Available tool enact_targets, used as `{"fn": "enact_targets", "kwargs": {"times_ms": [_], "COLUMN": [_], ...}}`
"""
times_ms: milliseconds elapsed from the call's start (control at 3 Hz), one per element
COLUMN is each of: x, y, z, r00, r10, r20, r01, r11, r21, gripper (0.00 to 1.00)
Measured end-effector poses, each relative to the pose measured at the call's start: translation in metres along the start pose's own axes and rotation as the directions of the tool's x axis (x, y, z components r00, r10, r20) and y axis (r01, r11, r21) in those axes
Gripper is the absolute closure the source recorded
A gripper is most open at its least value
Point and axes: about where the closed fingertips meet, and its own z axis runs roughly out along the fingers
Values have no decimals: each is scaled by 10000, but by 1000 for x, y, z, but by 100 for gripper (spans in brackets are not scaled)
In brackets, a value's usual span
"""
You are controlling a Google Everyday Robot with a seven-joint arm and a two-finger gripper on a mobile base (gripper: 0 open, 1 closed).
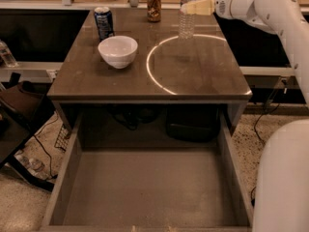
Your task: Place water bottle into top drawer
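Note:
The gripper needs to next close around the upper part of the clear water bottle, above its ribbed middle.
The water bottle [187,18], clear ribbed plastic, stands upright at the back right of the tabletop, on the far edge of a bright ring of light. My gripper [193,7], cream-coloured on a white arm, reaches in from the right at the height of the bottle's upper part and overlaps it in the camera view. I cannot tell whether it touches the bottle. The top drawer [145,187] is pulled out wide open below the table's front edge, and its flat bottom is bare.
A white bowl [118,50] sits left of centre on the brown table [203,76]. A blue soda can [104,22] stands behind the bowl and a brown soda can [154,5] at the back centre. My white arm [285,13] fills the right side. Cables lie on the floor.

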Motion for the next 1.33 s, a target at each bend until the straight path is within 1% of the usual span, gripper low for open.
{"fn": "enact_targets", "kwargs": {"times_ms": [333,667,1000,1333], "x": [-3,-4,1,6], "y": [10,18,23,23], "z": [23,44,63,79], "r00": [9984,9935,9890,9895], "r10": [532,1049,1370,1283], "r20": [165,441,550,664], "r01": [-529,-1033,-1343,-1258], "r11": [9984,9939,9897,9912], "r21": [-186,-375,-494,-407], "gripper": [0,0,0,0]}}
